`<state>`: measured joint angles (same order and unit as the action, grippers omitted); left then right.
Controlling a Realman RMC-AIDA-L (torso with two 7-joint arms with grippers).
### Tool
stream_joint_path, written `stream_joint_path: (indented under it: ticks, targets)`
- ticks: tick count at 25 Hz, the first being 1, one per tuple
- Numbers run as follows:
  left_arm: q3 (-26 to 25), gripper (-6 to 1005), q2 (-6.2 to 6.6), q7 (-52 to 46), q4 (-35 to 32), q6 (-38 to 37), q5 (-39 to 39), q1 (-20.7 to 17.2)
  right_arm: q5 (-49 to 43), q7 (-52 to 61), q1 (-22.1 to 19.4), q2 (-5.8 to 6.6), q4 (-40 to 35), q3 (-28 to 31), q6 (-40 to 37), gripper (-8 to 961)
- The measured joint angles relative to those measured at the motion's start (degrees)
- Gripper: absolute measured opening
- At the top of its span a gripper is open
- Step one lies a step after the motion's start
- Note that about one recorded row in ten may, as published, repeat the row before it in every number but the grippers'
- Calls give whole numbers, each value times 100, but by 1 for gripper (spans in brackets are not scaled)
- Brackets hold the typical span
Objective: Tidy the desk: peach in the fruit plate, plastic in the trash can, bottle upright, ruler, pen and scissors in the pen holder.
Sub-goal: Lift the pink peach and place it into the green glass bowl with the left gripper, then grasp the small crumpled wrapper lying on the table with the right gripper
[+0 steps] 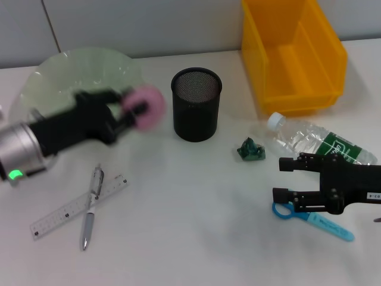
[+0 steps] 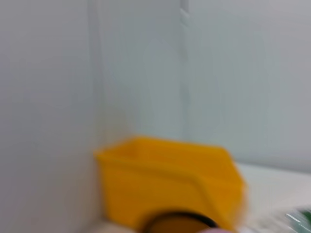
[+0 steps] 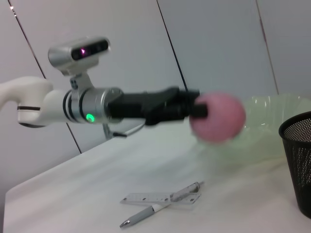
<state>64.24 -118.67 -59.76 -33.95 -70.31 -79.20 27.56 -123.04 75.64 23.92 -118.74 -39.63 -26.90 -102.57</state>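
The robot's left gripper should release the pink peach inside the pale green fruit plate [image 1: 96,110], near the plate's near rim.
My left gripper [image 1: 137,109] is shut on the pink peach [image 1: 152,102] and holds it in the air beside the near right rim of the pale green fruit plate [image 1: 71,74]. From the right wrist, the peach [image 3: 218,117] hangs in front of the plate [image 3: 272,114]. The black mesh pen holder [image 1: 196,105] stands mid-desk. Ruler [image 1: 71,210] and pen [image 1: 90,208] lie crossed at front left. A crumpled green plastic [image 1: 250,149] lies beside the bottle [image 1: 318,143], which lies on its side. My right gripper [image 1: 281,179] is open just above the blue scissors [image 1: 315,220].
The yellow trash can [image 1: 292,56] stands at the back right against the wall, with the pen holder to its left. The white desk [image 1: 190,226] spreads between the ruler and the scissors.
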Motion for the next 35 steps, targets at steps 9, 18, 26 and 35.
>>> stream_joint_path:
  ticks: [9, 18, 26, 35]
  targets:
    - [-668, 340, 12, 255, -8, 620, 178, 308, 0, 3, 35, 0, 6, 1, -10, 793]
    - [-710, 352, -2, 530, 800, 2746, 197, 1073, -1, 4, 27, -9, 2, 23, -10, 792]
    - [-708, 362, 14, 111, 666, 2501, 207, 884, -1, 4, 28, -9, -1, 16, -9, 792]
    - [-696, 772, 36, -105, 276, 1459, 138, 383, 144, 4, 29, -12, -2, 56, -8, 791]
